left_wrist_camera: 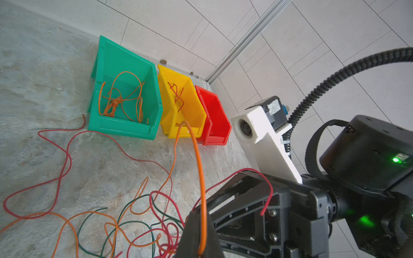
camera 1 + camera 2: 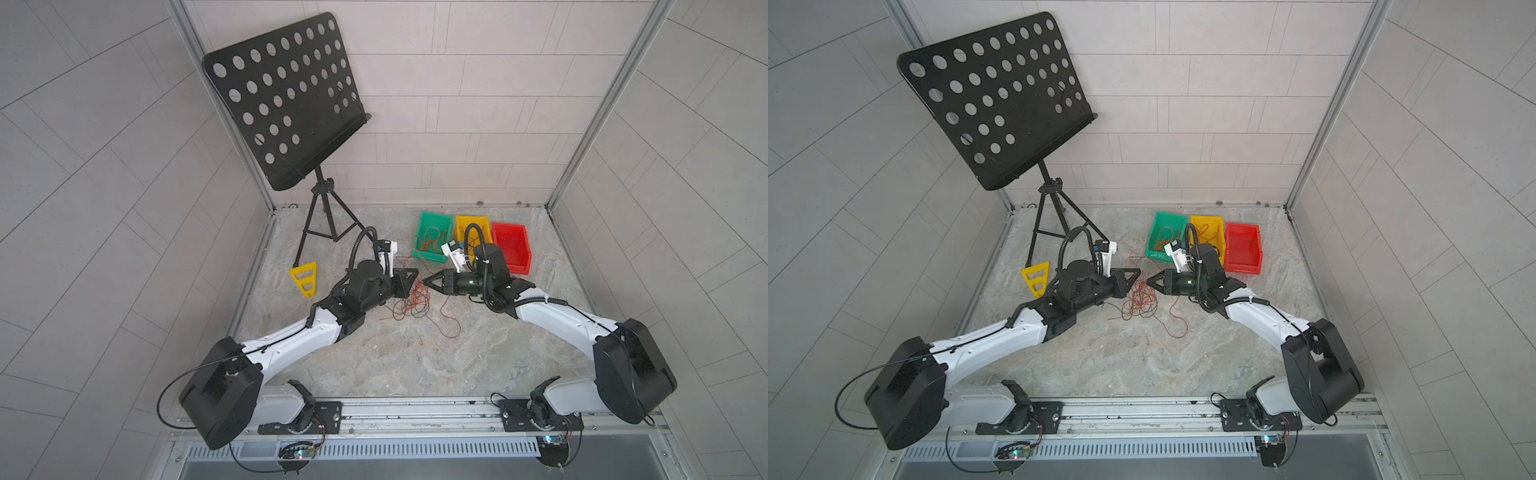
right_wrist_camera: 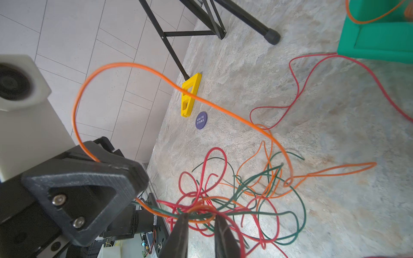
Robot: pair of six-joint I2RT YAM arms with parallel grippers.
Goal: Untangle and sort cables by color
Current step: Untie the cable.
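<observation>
The orange cable beside my left gripper has red and green cables lying across it, so the heap (image 3: 174, 208) is still tangled; next my right gripper will rise higher while most of the heap stays down on the table.
A tangle of thin red, orange and dark green cables (image 2: 411, 303) (image 2: 1138, 301) lies on the table between my two grippers. My left gripper (image 1: 200, 232) (image 2: 413, 274) is shut on one orange cable (image 1: 199, 167). That cable arcs up from the gripper and back down into the tangle (image 3: 234, 201). My right gripper (image 3: 200, 223) (image 2: 424, 281) faces the left one. Its jaws stand a little apart, with a bunch of red, orange and green strands crossing at their tips. A red cable end (image 1: 268, 189) drapes over the right gripper's body.
At the back stand a green bin (image 1: 125, 129) holding orange cables, a yellow bin (image 1: 194, 111) with a red cable, and a red bin (image 1: 214, 116). A music stand (image 2: 286, 99), a yellow triangular piece (image 2: 304, 280) and a purple disc (image 3: 201, 120) are on the left.
</observation>
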